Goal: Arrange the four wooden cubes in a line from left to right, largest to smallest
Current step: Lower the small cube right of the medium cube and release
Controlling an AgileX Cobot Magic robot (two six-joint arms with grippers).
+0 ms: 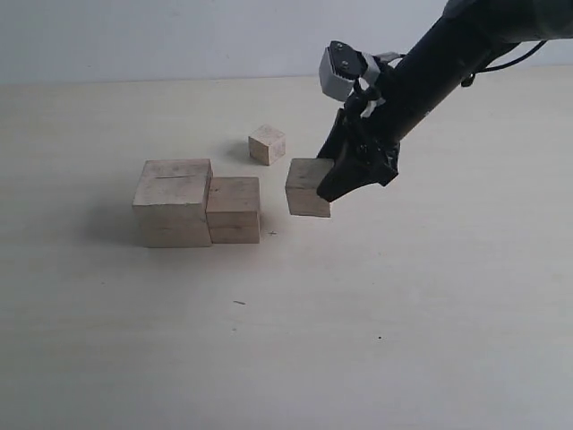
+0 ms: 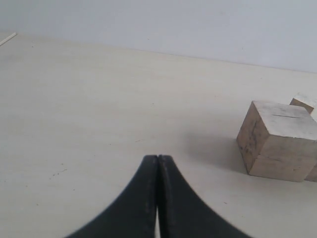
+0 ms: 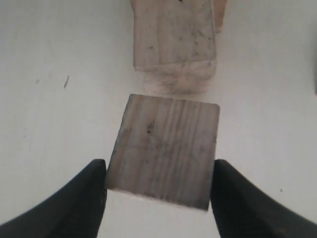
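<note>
My right gripper will let go of the third cube on the table, snug [image 1: 280, 211] [image 3: 173, 119] against the open side of the second cube.
The largest of the four wooden cubes [image 1: 173, 202] stands at the left, its thin saw-line on top showing in the left wrist view [image 2: 277, 141]. The second cube [image 1: 234, 209] touches its right side. To the right of that pair, across a small gap, is the third cube [image 1: 307, 186], with my right gripper [image 1: 336, 179] shut on it. In the right wrist view its fingers press both sides of this cube [image 3: 166, 151], and the second cube [image 3: 176, 44] lies just beyond. The smallest cube [image 1: 267, 144] sits alone behind the row. My left gripper [image 2: 157, 157] is shut and empty, off to the left of the largest cube.
The pale table [image 1: 403, 313] carries nothing else but a few dark specks. The right arm [image 1: 448, 54] slants down from the upper right. A plain wall [image 1: 179, 36] closes the far edge.
</note>
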